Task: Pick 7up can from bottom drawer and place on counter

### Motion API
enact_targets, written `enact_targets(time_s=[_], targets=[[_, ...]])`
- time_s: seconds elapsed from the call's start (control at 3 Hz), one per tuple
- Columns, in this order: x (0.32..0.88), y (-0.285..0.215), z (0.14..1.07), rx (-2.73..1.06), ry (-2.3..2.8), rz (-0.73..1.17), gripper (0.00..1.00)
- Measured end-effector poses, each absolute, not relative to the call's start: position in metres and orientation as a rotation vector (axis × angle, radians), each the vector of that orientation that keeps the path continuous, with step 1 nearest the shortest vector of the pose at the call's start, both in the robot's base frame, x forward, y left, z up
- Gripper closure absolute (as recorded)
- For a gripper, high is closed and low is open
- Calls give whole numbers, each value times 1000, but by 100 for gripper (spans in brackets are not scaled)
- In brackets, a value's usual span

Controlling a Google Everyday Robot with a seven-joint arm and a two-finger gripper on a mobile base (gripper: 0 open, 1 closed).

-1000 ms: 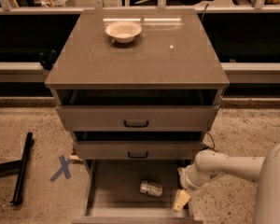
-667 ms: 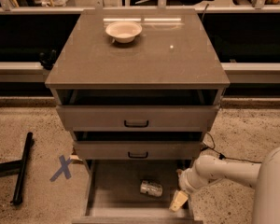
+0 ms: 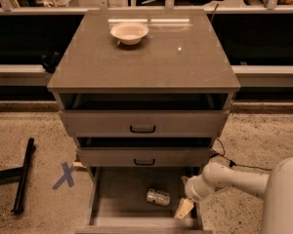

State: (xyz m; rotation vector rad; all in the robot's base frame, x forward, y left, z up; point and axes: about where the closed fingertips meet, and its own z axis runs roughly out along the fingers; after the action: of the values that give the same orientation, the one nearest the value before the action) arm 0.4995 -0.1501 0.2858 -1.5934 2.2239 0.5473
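Note:
I will next grip the end of the 7up can [image 3: 166, 198] nearest the white arm, inside the open bottom drawer.
The 7up can [image 3: 157, 196] lies on its side on the grey floor of the open bottom drawer [image 3: 122, 191], right of the middle. My gripper [image 3: 184, 208] hangs at the drawer's right side, just right of the can and apart from it, on the end of the white arm [image 3: 234, 179] that reaches in from the right. The counter [image 3: 151, 57] is the cabinet's broad glossy top, with a white bowl [image 3: 129, 32] near its back.
Two upper drawers with black handles [image 3: 142, 128] stand slightly open above the bottom one. A black bar [image 3: 22, 175] and a blue X mark [image 3: 64, 175] lie on the speckled floor at the left. A cable [image 3: 229, 162] runs on the floor at the right.
The gripper has moved slightly to the left, closer to the can. The can and the drawers have not moved.

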Motion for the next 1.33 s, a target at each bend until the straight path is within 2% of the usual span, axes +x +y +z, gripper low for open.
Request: enact_targets(time_s=[0.67,1.33], targets=[[531,-122,234,-1571,2144,627,0],[556,-109,185,-1500,2157,616,0]])
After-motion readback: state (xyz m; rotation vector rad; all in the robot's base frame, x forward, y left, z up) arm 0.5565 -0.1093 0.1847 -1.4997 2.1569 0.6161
